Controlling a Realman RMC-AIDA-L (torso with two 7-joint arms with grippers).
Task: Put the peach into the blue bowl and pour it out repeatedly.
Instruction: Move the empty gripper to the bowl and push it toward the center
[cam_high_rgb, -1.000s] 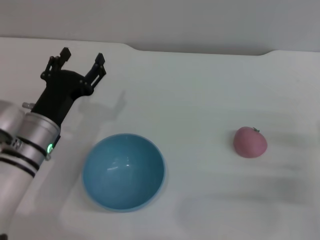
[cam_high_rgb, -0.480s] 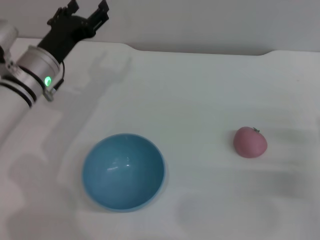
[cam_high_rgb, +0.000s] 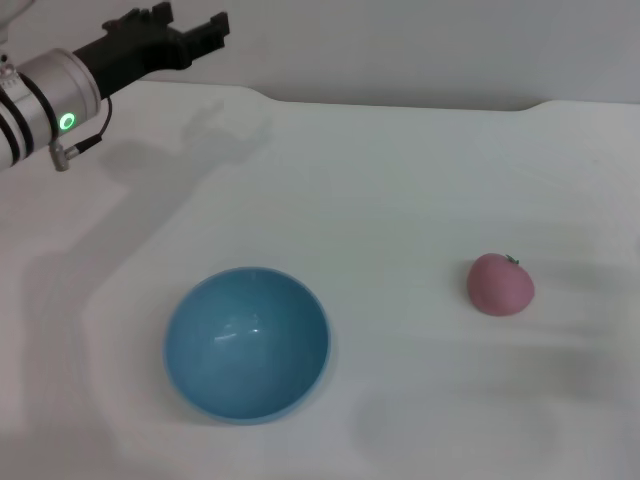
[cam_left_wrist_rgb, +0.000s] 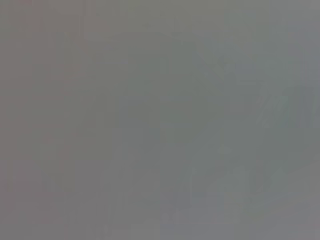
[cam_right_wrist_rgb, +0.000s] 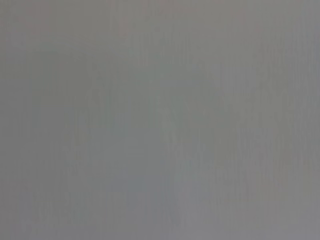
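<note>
I move my left gripper to the blue bowl next and grab the bowl's rim (cam_high_rgb: 182, 303) on the side away from the peach.
The blue bowl (cam_high_rgb: 247, 343) stands upright and empty on the white table, front left. The peach (cam_high_rgb: 500, 284) lies on the table well to the right of the bowl, apart from it, its dark stem on top. My left gripper (cam_high_rgb: 192, 20) is raised at the far back left, well away from the bowl and the peach. Its fingers are spread and hold nothing. The right arm does not show in the head view. Both wrist views show only plain grey.
The white table (cam_high_rgb: 380, 180) runs back to a grey wall; its far edge has a step near the back middle. The left arm's silver forearm (cam_high_rgb: 40, 95) with a green light hangs over the back left corner.
My left arm has risen and swung away from beside the bowl to the far back left, and now points to the right. The bowl and the peach have not moved.
</note>
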